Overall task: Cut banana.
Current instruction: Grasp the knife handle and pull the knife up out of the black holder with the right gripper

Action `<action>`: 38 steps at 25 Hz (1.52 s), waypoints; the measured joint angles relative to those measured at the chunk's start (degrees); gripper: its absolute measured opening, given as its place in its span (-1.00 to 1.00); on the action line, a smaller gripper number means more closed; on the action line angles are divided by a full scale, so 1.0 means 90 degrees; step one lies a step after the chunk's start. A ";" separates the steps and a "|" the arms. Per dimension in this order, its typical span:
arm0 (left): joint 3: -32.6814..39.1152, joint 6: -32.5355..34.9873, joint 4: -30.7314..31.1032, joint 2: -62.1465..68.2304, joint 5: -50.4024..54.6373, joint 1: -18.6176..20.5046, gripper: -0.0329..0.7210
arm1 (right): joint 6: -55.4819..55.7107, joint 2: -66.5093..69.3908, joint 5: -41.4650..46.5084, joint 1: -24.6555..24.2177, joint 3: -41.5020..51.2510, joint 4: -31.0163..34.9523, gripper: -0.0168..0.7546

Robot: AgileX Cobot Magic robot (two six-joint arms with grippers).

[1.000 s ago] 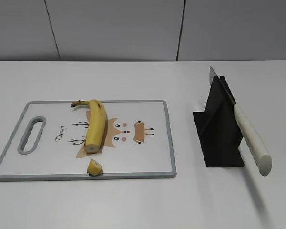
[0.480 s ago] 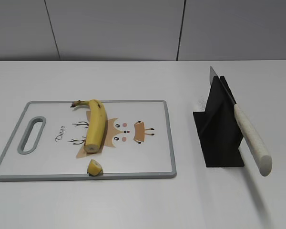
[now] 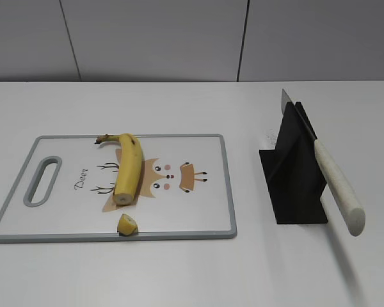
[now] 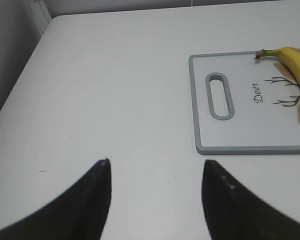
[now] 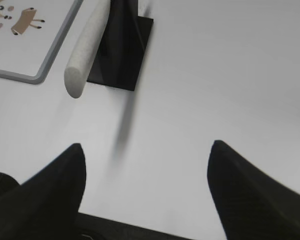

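The robot's right gripper will next go to the knife in the black stand and close on the middle of its pale handle (image 3: 336, 184) (image 5: 91, 41).
The banana (image 3: 128, 165) lies on the white cutting board (image 3: 205, 211), stem at the far end, flat cut end toward the front; its stem end shows in the left wrist view (image 4: 290, 56). A small cut-off end piece (image 3: 127, 224) lies near the board's front edge. The knife (image 3: 336, 182), with a pale handle, rests slanted in a black stand (image 3: 294, 173); its handle shows in the right wrist view (image 5: 87, 50). My left gripper (image 4: 156, 165) is open and empty over bare table left of the board. My right gripper (image 5: 146, 147) is open and empty, in front of the stand. Neither gripper shows in the exterior view.
The board (image 4: 200, 100) has a grey rim, a handle slot (image 4: 219, 96) on its left and a deer drawing. The black stand (image 5: 122, 45) stands right of the board. A grey wall runs behind the white table (image 3: 192, 275).
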 joint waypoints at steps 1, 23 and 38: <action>0.0000 0.0000 0.0000 0.0000 0.0000 0.0000 0.55 | 0.0000 0.0229 0.0000 0.0000 -0.0071 -0.0019 0.56; 0.0000 0.0000 0.0000 0.0000 0.0000 0.0000 0.55 | 0.0678 0.3216 0.1018 0.0090 -0.2268 -0.0505 0.56; 0.0000 0.0000 0.0000 0.0000 0.0000 0.0000 0.55 | 0.1727 0.4596 0.1034 0.1639 -0.2731 -0.1089 0.56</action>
